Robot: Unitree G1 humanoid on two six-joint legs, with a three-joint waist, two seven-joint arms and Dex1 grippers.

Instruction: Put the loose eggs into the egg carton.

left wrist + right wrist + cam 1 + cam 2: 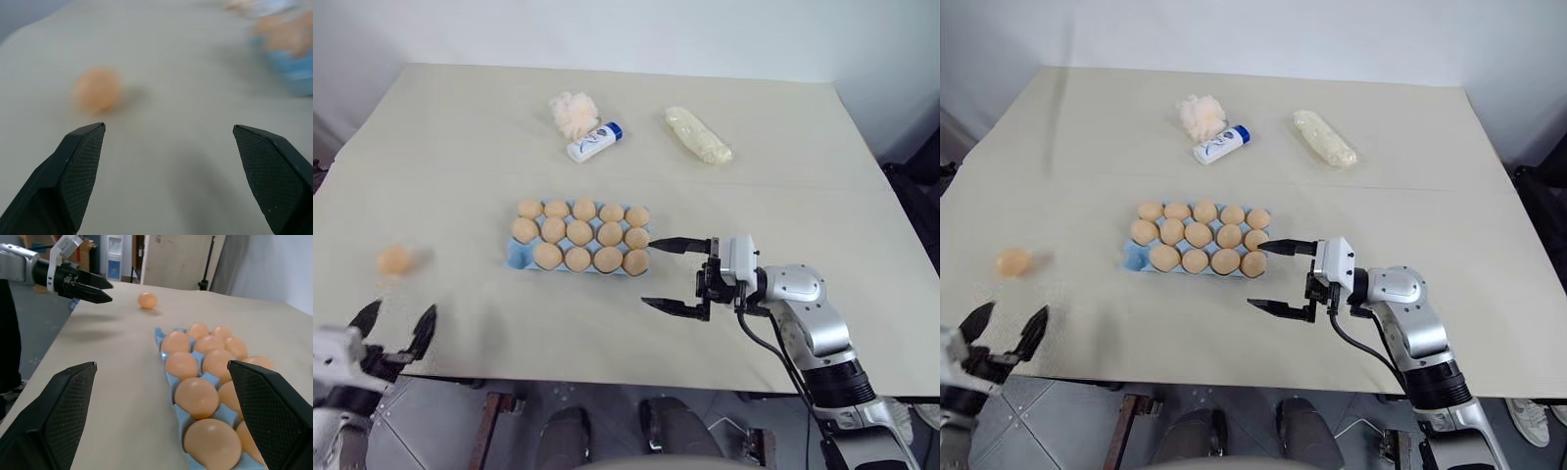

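The robot's left gripper needs to close around the middle of the loose egg (395,260) (98,91), which lies by itself on the table away from the egg carton.
The light blue egg carton (516,258) sits mid-table with several pale orange eggs in its cups; its near-left corner cup is bare. One loose egg (394,259) lies alone on the table to the carton's left. My left gripper (398,318) hangs open at the table's near-left edge, just short of that egg (97,90), with nothing between its fingers. My right gripper (653,273) is open and empty too, level, pointing left at the carton's right end (168,382). The right wrist view also shows the left gripper (108,291) and the loose egg (147,300).
At the back of the table lie a fluffy cream puff (573,113), a white-and-blue tube (595,142) and a long pale-yellow wrapped packet (698,134). The table's front edge (607,384) runs just below both grippers.
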